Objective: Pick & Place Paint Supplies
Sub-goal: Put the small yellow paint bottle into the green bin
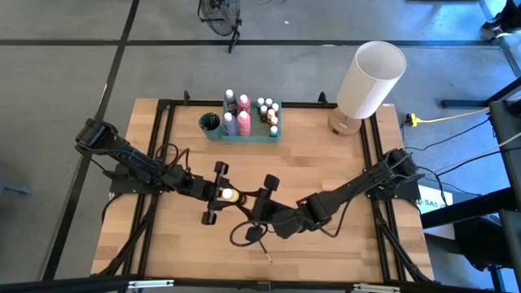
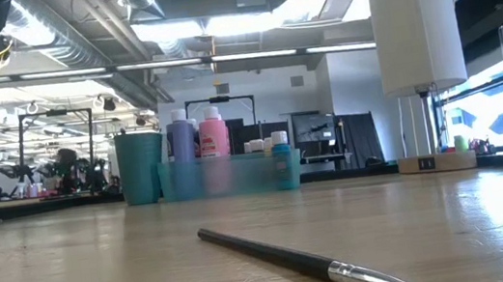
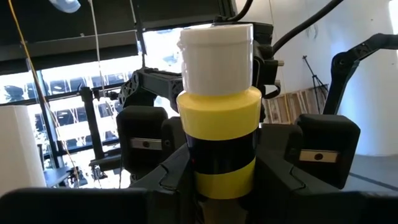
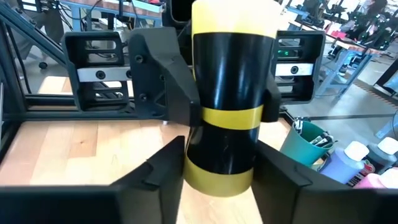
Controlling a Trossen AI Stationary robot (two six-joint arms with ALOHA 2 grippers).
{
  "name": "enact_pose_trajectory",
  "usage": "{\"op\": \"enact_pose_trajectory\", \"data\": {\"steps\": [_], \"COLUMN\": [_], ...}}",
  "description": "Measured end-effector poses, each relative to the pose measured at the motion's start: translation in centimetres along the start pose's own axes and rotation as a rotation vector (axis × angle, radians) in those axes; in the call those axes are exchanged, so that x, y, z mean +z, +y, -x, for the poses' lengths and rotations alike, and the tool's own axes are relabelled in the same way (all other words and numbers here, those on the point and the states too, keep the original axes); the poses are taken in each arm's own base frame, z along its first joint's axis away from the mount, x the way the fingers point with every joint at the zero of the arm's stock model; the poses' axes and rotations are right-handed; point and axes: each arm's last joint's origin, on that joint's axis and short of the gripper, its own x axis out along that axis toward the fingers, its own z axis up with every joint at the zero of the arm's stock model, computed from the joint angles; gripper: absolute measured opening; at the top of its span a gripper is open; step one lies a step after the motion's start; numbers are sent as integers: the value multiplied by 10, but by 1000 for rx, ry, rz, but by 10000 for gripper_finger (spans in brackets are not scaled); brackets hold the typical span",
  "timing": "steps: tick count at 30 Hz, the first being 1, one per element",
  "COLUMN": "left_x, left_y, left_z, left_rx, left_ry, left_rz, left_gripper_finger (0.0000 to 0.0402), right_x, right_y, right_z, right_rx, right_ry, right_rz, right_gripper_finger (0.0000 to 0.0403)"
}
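The robot's left gripper pinches the yellow paint bottle's body from the side, so it should open, back away and grab the bottle's white cap end [image 1: 230, 194] from above before placing.
A yellow paint bottle [image 1: 230, 195] with a white cap and a black label is held tilted in the air over the table's middle, its cap toward the left. My left gripper [image 1: 223, 194] comes at it from the table's left and my right gripper [image 1: 245, 198] from the right; both are shut on it. The left wrist view shows the cap [image 3: 216, 55] on top. A thin dark paintbrush [image 2: 281, 256] lies flat on the wood near the near edge [image 1: 265, 253]. More bottles stand in the green tray [image 1: 273, 135]. My left gripper pinches the bottle's body at the label [image 3: 219, 165] between its two fingers [image 4: 171, 93], level, from the table's left. The bottle is lifted clear of the table. My right gripper pinches the bottle's lower end [image 4: 217, 177] between its two fingers [image 4: 158, 168], level, from the table's right, below the left gripper's fingers. No gap shows between the fingers and the bottle's sides.
The green tray [image 2: 227, 175] with pink, purple and blue bottles stands at the far edge, a teal cup [image 1: 210, 124] to its left. A big white lamp [image 1: 370, 80] stands at the far right corner. Bare wood lies around the brush.
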Motion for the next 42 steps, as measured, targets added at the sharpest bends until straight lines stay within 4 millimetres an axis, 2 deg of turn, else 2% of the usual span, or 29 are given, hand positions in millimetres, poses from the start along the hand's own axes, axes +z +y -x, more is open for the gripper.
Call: {"op": "enact_pose_trajectory", "data": {"steps": [5, 14, 17, 23, 27, 30, 35, 42], "left_x": [0, 0, -1, 6, 21, 36, 75, 138], "left_y": [0, 0, 0, 3, 4, 7, 13, 20], "left_z": [0, 0, 1, 7, 17, 20, 15, 0], "left_rx": [-1, -3, -11, -5, -18, -34, -42, -67], "left_ry": [-1, 3, 36, 116, 153, 290, 569, 722], "left_rz": [0, 32, 87, 86, 93, 115, 68, 25], "left_gripper_finger": [113, 144, 158, 175, 177, 177, 177, 177], "right_x": [0, -1, -3, -8, -11, -13, -15, -15], "right_y": [0, 0, 0, -1, -1, -2, -2, -2], "right_z": [0, 0, 0, 0, 0, 0, 0, 1], "right_rx": [-3, -2, -1, -4, -6, -10, -15, -16], "right_ry": [0, 6, 26, 64, 85, 100, 116, 119], "right_rz": [0, 6, 22, 15, 17, 16, 6, -4], "right_gripper_finger": [127, 127, 127, 128, 128, 128, 128, 128]}}
